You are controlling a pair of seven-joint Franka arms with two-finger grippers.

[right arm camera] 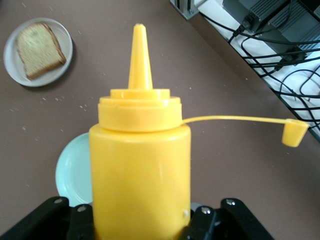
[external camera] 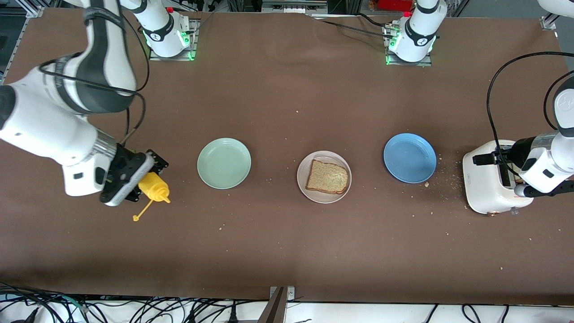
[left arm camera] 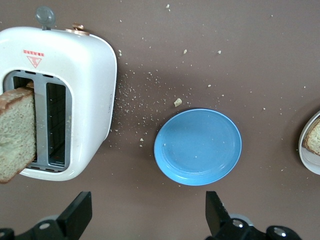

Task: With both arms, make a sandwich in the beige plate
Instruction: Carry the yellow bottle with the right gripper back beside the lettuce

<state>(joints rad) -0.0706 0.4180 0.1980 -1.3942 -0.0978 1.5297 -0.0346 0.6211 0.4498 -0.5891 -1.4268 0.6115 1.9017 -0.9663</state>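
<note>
Next, my right gripper puts the yellow squeeze bottle down on the table (external camera: 175,144) beside the mint-green plate, opposite the beige plate.
The beige plate (external camera: 303,184) lies at the table's middle with one toasted bread slice (external camera: 328,177) on it; both also show in the right wrist view, the plate (right arm camera: 12,64) and the slice (right arm camera: 39,44). A second bread slice (left arm camera: 16,132) stands in a slot of the white toaster (external camera: 486,190). No lettuce is in view. My left gripper (external camera: 493,161) hangs open and empty over the toaster; its fingers (left arm camera: 80,214) are wide apart. My right gripper (external camera: 147,179) is shut on a yellow squeeze bottle (right arm camera: 140,170), held tilted above the table, with its tethered cap (right arm camera: 295,132) hanging off.
A mint-green plate (external camera: 224,163) lies between the bottle and the beige plate. A blue plate (external camera: 410,158) lies between the beige plate and the toaster. Crumbs are scattered around the toaster and the blue plate (left arm camera: 197,146).
</note>
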